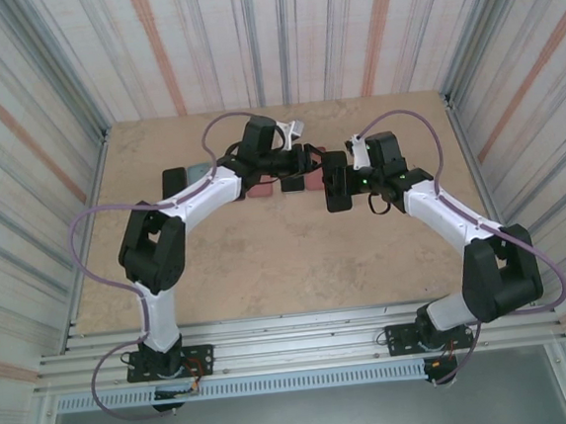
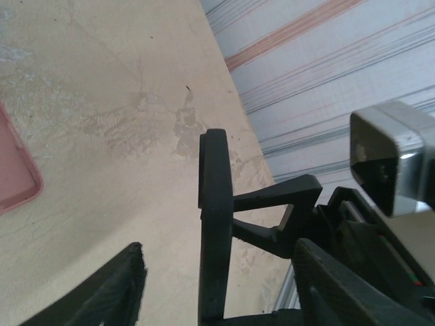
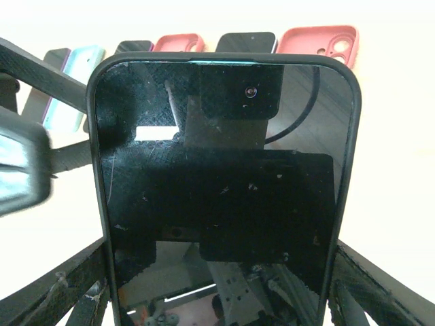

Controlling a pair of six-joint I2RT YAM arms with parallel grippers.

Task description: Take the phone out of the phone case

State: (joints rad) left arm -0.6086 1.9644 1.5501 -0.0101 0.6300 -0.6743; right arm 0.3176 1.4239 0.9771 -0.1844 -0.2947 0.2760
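Note:
My left gripper needs to hold the phone case, which my right gripper clamps across both long edges, while my right gripper opens and takes a bottom corner (image 1: 332, 209).
A black phone (image 3: 224, 176) in a black phone case (image 3: 348, 136) is held up above the table, screen toward the right wrist camera. My right gripper (image 3: 224, 299) is shut on the case's long edges, with its fingers (image 3: 61, 299) partway along both sides. From above, the cased phone (image 1: 337, 189) hangs mid-table in the right gripper (image 1: 340, 179), and the left gripper (image 1: 310, 160) is just left of it. In the left wrist view the phone (image 2: 214, 204) stands edge-on as a dark bar. My left gripper (image 2: 217, 285) is open, its fingers (image 2: 115, 292) apart on either side of the bar.
Behind the grippers a row lies flat on the tan table (image 1: 268, 263): pink cases (image 3: 319, 39), a black phone (image 3: 246, 41) and a light blue case (image 3: 78, 64). One pink case (image 2: 13, 176) lies close to the left gripper. Striped walls (image 1: 507, 53) enclose the table.

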